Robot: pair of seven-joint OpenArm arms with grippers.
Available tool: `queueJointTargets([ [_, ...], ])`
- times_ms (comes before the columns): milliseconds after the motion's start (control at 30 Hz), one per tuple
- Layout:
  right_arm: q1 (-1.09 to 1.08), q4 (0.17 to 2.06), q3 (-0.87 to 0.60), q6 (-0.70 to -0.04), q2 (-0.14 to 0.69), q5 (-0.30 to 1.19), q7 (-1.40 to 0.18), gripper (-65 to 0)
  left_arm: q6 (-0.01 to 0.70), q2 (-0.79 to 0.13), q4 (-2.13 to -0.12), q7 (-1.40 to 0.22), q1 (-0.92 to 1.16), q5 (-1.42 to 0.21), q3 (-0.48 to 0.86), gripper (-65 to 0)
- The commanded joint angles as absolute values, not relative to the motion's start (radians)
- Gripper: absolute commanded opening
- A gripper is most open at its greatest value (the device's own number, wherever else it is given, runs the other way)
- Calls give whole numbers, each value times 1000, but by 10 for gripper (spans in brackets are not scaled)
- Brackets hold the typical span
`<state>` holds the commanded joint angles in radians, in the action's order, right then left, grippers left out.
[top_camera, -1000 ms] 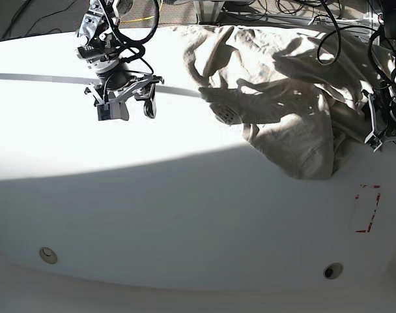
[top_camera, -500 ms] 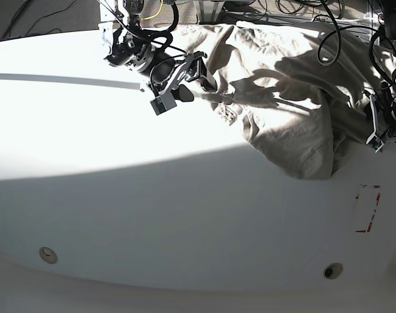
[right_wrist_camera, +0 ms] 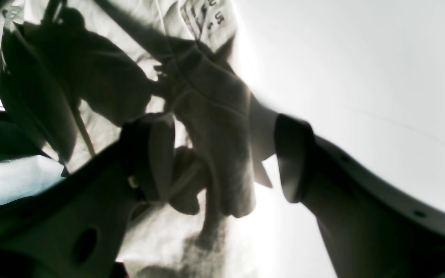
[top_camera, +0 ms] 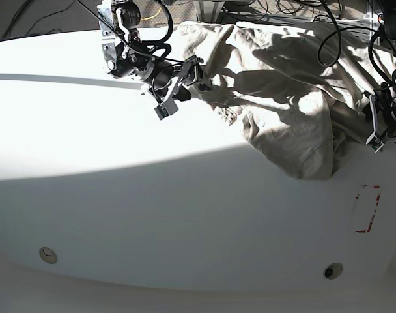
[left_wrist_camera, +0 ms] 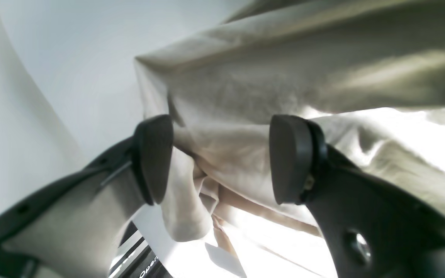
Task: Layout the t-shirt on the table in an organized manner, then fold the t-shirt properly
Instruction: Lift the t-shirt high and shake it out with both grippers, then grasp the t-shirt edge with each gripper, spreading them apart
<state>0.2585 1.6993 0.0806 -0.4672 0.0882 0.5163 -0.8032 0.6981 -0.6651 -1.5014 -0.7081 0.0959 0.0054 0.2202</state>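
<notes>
I need to close my left gripper on the bunched front edge (top_camera: 365, 139) (left_wrist_camera: 177, 135) of the beige t-shirt, at the end farthest from its dark neck label.
The beige t-shirt (top_camera: 282, 98) lies crumpled at the back right of the white table (top_camera: 185, 208), its dark printed neck label (top_camera: 227, 116) near the left edge. My right gripper (top_camera: 182, 91) is at the shirt's left edge. In the right wrist view that gripper (right_wrist_camera: 226, 158) is open, with a fold of t-shirt (right_wrist_camera: 214, 100) between its fingers, below the label (right_wrist_camera: 207, 15). My left gripper (top_camera: 379, 124) sits at the shirt's right side. Seen from its wrist, the left gripper (left_wrist_camera: 222, 158) is open with bunched t-shirt (left_wrist_camera: 245, 88) between the pads.
A red dashed rectangle (top_camera: 367, 208) is marked at the table's right front. Two small round holes (top_camera: 48, 255) (top_camera: 333, 270) sit near the front edge. Cables (top_camera: 282, 10) hang behind the table. Bright sunlight covers the back half; the front half is in shadow.
My right gripper has moved right, from over bare table to the shirt's left edge, and now straddles a fold. The left arm has hardly moved.
</notes>
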Motion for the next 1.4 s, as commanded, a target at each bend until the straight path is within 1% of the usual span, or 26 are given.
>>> queueJointTargets([
  [67, 254, 1690, 85, -469, 88, 519, -803, -262, 698, -664, -1501, -708, 96, 5, 220, -275],
  [367, 255, 1690, 219, -469, 93, 518, -805, -263, 698, -664, -1501, -708, 96, 5, 220, -275],
  [567, 254, 1690, 232, -469, 93, 516, -803, -271, 698, -664, -1501, -708, 96, 4, 220, -275],
  [600, 254, 1690, 232, -469, 93, 516, -802, -292, 698, -664, -1501, -708, 96, 4, 220, -275],
  [667, 251, 1690, 231, -469, 93, 516, -802, -355, 698, -664, -1501, -708, 96, 4, 220, -275],
  [733, 232, 1690, 231, -469, 94, 516, -802, -477, 698, -664, -1501, -708, 96, 4, 220, -275],
  [767, 223, 1689, 231, -469, 94, 516, -802, -555, 698, -664, -1501, -708, 96, 4, 220, -275],
  [800, 219, 1689, 231, -469, 94, 516, -803, -615, 698, -664, -1501, -708, 97, 4, 220, -275],
  [833, 213, 1689, 231, -469, 97, 516, -803, -650, 698, -664, -1501, -708, 97, 4, 220, -275],
  [900, 208, 1689, 232, -469, 113, 518, -803, -647, 698, -664, -1501, -707, 97, 4, 220, -275],
  [933, 203, 1689, 234, -469, 117, 521, -802, -634, 698, -662, -1501, -707, 97, 4, 220, -275],
  [1000, 191, 1689, 231, -469, 120, 522, -802, -650, 698, -662, -1501, -707, 97, 4, 220, -275],
  [1133, 165, 1689, 199, -466, 128, 521, -802, -650, 698, -630, -1498, -704, 96, 5, 219, -275],
  [1300, 124, 1687, 41, -467, 125, 516, -803, -650, 698, -575, -1495, -705, 31, 8, 202, -275],
  [1400, 87, 1649, -28, -469, 133, 516, -803, -650, 698, -553, -1495, -707, -18, 8, 177, -275],
])
